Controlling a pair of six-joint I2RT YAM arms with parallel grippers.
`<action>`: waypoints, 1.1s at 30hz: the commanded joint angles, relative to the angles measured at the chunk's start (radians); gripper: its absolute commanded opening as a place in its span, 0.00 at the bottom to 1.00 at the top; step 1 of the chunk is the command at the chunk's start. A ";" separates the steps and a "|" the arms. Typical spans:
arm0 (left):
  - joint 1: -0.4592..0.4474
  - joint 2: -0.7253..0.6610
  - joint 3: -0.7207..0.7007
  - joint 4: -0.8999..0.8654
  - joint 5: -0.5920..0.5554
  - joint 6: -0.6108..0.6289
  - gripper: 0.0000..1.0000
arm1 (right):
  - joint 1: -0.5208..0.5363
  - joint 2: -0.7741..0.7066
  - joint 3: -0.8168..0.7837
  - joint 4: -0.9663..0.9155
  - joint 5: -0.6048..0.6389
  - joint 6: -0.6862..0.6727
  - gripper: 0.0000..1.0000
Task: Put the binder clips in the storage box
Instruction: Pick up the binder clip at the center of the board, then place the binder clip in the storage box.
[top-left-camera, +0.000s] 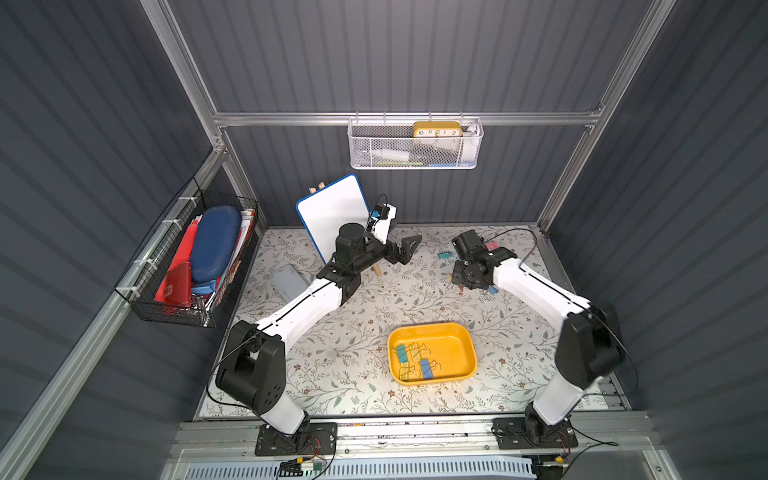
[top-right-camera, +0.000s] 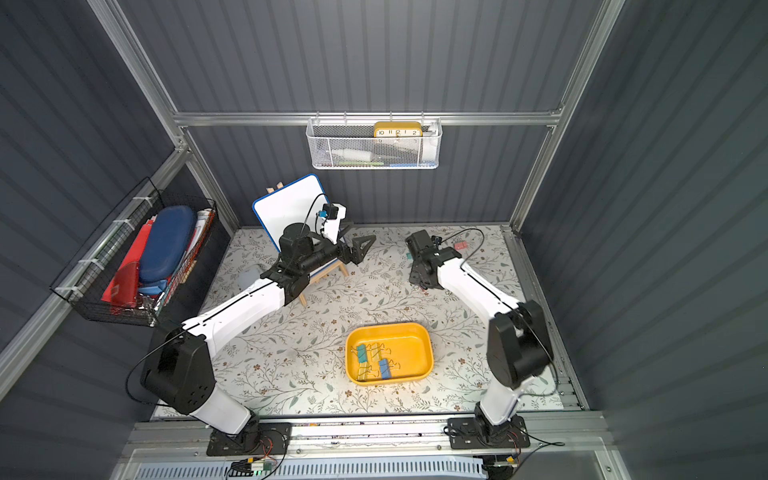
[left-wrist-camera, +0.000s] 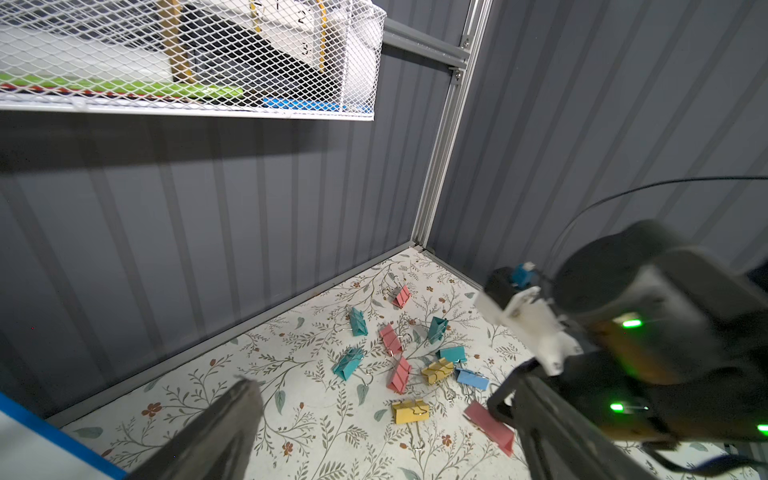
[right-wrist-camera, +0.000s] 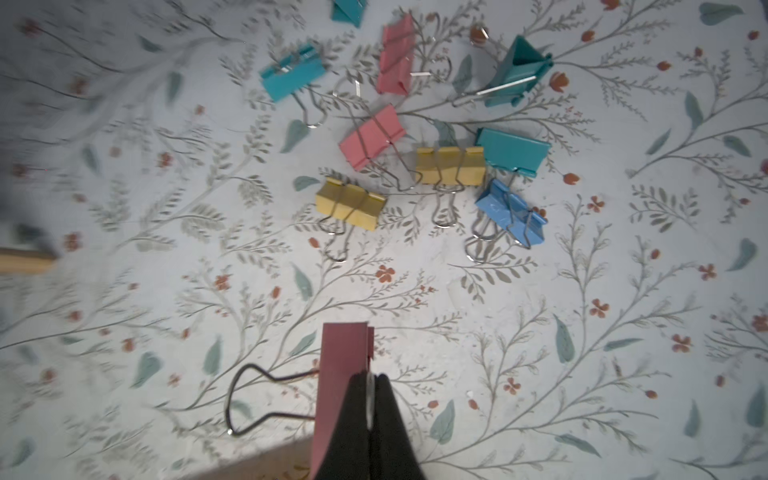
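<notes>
The pink binder clip, now held well above the table at the back, will go down from my right gripper into the yellow storage box (top-left-camera: 422, 345), just behind the blue binder clip.
The yellow storage box (top-left-camera: 459, 330) (top-right-camera: 417, 330) sits near the table's front and holds several binder clips (top-left-camera: 415, 359) in teal, yellow and blue. More binder clips (right-wrist-camera: 440, 162) (left-wrist-camera: 409, 365) lie scattered at the back right. My right gripper (right-wrist-camera: 371, 376) (top-left-camera: 464, 275) points down there, shut on the wire handle of a pink binder clip (right-wrist-camera: 343, 374) (left-wrist-camera: 490, 424) well above the table. My left gripper (left-wrist-camera: 382, 436) (top-left-camera: 409, 249) hangs open and empty above the back middle, beside the whiteboard.
A blue-edged whiteboard (top-left-camera: 332, 212) on a wooden easel stands at the back left. A small grey-white lidded box (top-left-camera: 289, 282) lies by the left arm. A black wire basket (top-left-camera: 191, 262) hangs on the left wall, a white mesh basket (top-left-camera: 415, 143) on the back wall.
</notes>
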 joint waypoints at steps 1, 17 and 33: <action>0.001 -0.015 0.013 0.013 0.019 0.000 0.99 | 0.020 -0.206 -0.171 0.149 -0.245 0.026 0.00; 0.001 0.018 0.013 0.019 0.032 -0.002 0.99 | 0.292 -0.473 -0.744 0.546 -0.275 0.333 0.00; 0.001 0.017 0.012 0.019 0.020 0.007 0.99 | 0.413 -0.211 -0.800 0.742 -0.168 0.488 0.15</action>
